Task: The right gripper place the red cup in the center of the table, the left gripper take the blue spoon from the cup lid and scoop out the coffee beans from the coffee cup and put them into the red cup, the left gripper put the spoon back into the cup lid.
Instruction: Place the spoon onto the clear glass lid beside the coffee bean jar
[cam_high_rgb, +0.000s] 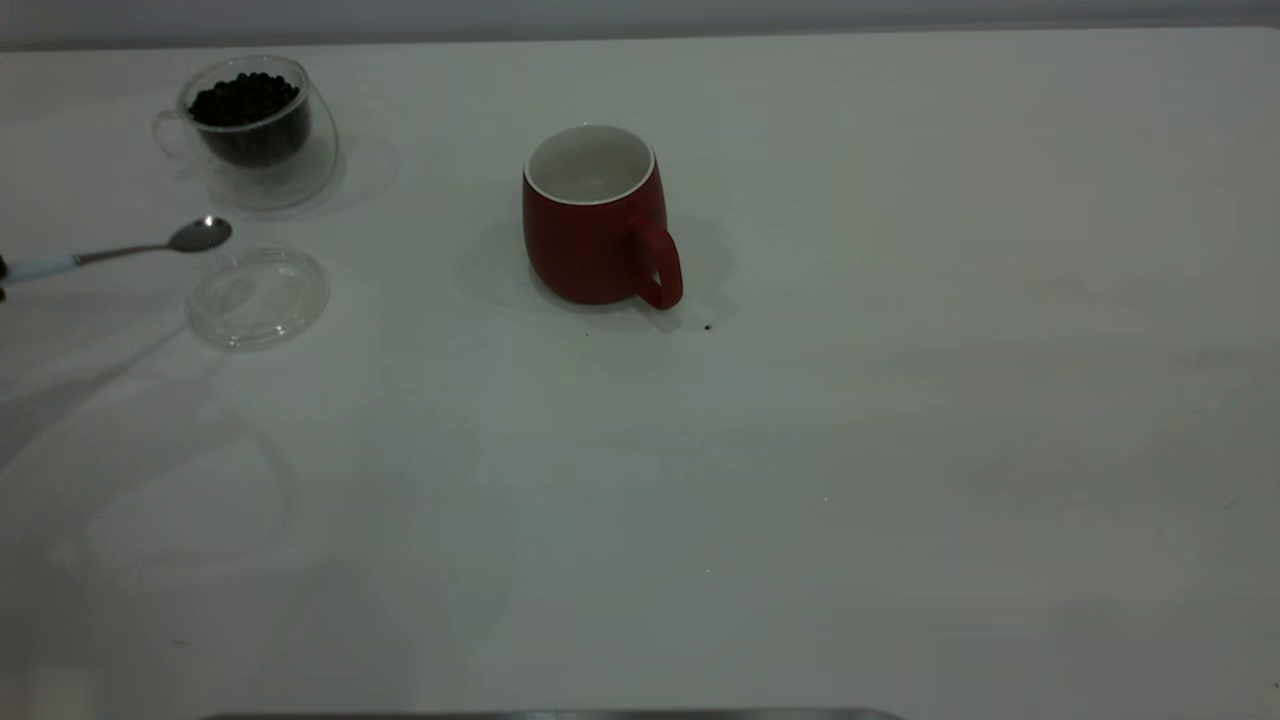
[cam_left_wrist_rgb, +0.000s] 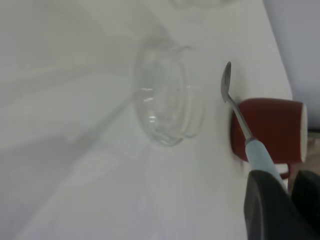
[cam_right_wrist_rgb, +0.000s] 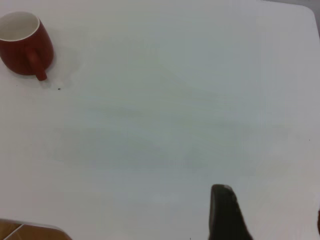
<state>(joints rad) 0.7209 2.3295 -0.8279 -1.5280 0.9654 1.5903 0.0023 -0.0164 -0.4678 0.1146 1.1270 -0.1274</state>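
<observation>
The blue spoon will rest against the clear cup lid's edge (cam_high_rgb: 190, 282) (cam_left_wrist_rgb: 201, 125) farthest from the red cup after my left gripper releases it.
The red cup (cam_high_rgb: 598, 220) stands upright near the middle of the white table (cam_high_rgb: 850, 420), its white inside bare and its handle towards the front. My left gripper (cam_left_wrist_rgb: 282, 180) is shut on the pale blue handle of the blue spoon (cam_high_rgb: 130, 250), at the exterior view's left edge. The spoon's shiny bowl looks empty and hovers between the clear cup lid (cam_high_rgb: 258, 297) and the glass coffee cup (cam_high_rgb: 255, 125). Dark coffee beans (cam_high_rgb: 243, 98) fill that cup. The right gripper (cam_right_wrist_rgb: 270, 210) stands open over bare table, far from the red cup (cam_right_wrist_rgb: 22, 42).
A dark speck (cam_high_rgb: 708, 326) lies on the table just right of the red cup's handle. A grey strip (cam_high_rgb: 550, 714) runs along the front edge. The table's back edge passes close behind the coffee cup.
</observation>
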